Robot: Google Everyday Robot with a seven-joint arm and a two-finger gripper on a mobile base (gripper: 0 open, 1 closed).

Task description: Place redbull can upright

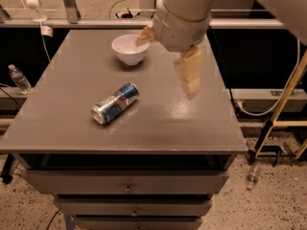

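My right gripper should grasp the back end [128, 93] of the redbull can, toward the white bowl.
The redbull can [115, 103], blue and silver, lies on its side on the grey table [192, 128], left of the middle, with its silver end pointing to the front left. My gripper [166, 65] hangs over the table's back right part, above and to the right of the can and not touching it. Its cream fingers [189, 76] stand apart, open and empty; one points down, and the other peeks out by the bowl.
A white bowl [130, 48] stands at the back of the table, just left of my arm. Drawers [127, 188] sit under the tabletop. A water bottle [17, 78] stands off the table's left side, and another bottle [253, 176] lies on the floor at the right.
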